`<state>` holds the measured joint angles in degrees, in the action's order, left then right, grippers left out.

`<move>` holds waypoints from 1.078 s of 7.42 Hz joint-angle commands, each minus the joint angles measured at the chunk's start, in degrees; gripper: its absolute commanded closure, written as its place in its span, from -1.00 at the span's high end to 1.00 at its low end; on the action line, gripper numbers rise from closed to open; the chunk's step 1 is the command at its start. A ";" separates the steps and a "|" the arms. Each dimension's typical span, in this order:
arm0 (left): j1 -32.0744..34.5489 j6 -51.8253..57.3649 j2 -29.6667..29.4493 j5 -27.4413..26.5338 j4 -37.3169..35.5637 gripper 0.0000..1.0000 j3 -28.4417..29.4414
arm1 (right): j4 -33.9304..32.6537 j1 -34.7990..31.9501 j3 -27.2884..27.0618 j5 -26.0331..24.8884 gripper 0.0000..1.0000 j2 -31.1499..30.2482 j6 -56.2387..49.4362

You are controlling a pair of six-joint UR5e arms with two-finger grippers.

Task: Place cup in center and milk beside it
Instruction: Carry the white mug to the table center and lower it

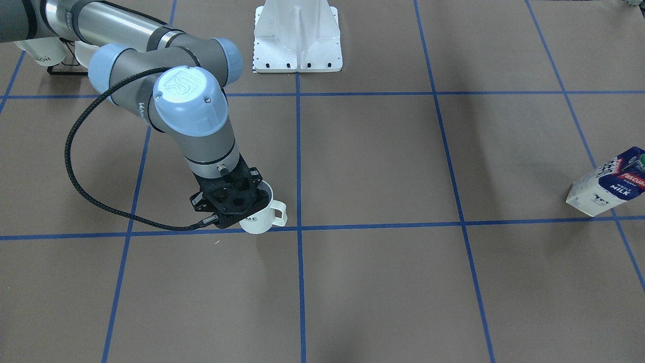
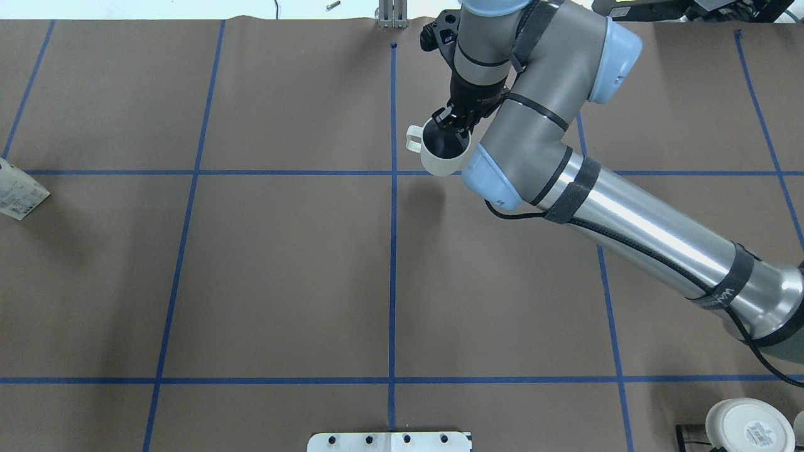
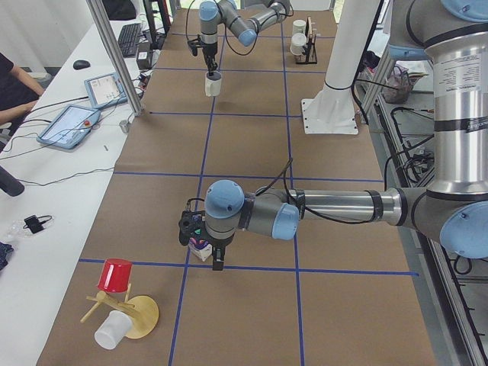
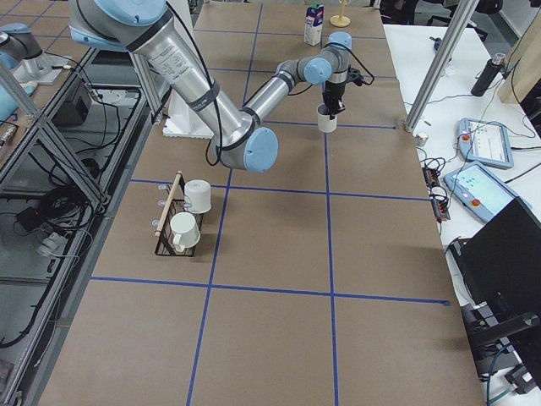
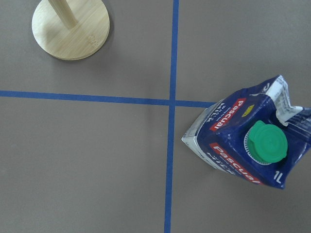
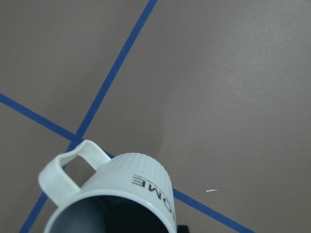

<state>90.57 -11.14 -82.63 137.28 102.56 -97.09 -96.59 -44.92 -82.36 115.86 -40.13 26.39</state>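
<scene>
My right gripper is for the cup. It will set the cup down on the center crossing of the blue tape lines (image 1: 294, 230) (image 6: 84, 143).
The cup (image 1: 262, 216), a white mug with a dark inside and a squarish handle, hangs in my right gripper (image 1: 247, 201). The gripper is shut on its rim, one finger inside. The cup (image 2: 443, 150) is held just above the surface, a little to the robot's right of the center crossing (image 2: 394, 172), handle toward the crossing. The right wrist view shows the cup (image 6: 121, 194) over the tape lines. The milk carton (image 1: 609, 181) stands far off on the robot's left. It also shows in the left wrist view (image 5: 252, 145), seen from above. My left gripper (image 3: 202, 242) hovers at the carton; I cannot tell whether it is open.
A white arm base (image 1: 297, 40) stands at the robot's edge. A rack with white cups (image 4: 182, 216) sits on the robot's right. A wooden stand (image 3: 130, 313) with a red cup (image 3: 116, 274) is beyond the milk. Tablets (image 3: 72, 126) lie on the side table.
</scene>
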 commanded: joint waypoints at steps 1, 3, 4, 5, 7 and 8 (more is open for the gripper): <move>-0.04 -0.03 -0.16 0.00 0.01 0.96 0.14 | -0.88 2.46 1.14 -0.89 -1.00 1.28 -0.11; -0.04 -0.03 -0.25 0.00 0.01 0.96 0.41 | 3.13 2.82 4.72 -1.86 -1.00 2.16 0.50; -0.04 0.06 -0.34 0.00 0.01 0.96 0.41 | 4.46 2.82 8.14 -1.86 -1.00 4.34 0.76; 0.04 0.06 -0.34 0.00 0.01 0.96 0.41 | 4.56 2.82 9.57 -1.86 -1.00 5.15 0.77; -0.04 0.06 -0.34 0.00 0.28 0.96 0.50 | 6.48 2.91 10.54 -1.69 -1.00 5.07 0.68; -0.04 0.06 -0.34 0.00 0.97 0.96 0.93 | 8.76 3.35 10.64 -1.60 -1.00 4.80 1.46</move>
<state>90.55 -11.07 -82.96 137.28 102.92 -96.51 -90.22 -41.93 -72.24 114.13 -35.17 27.28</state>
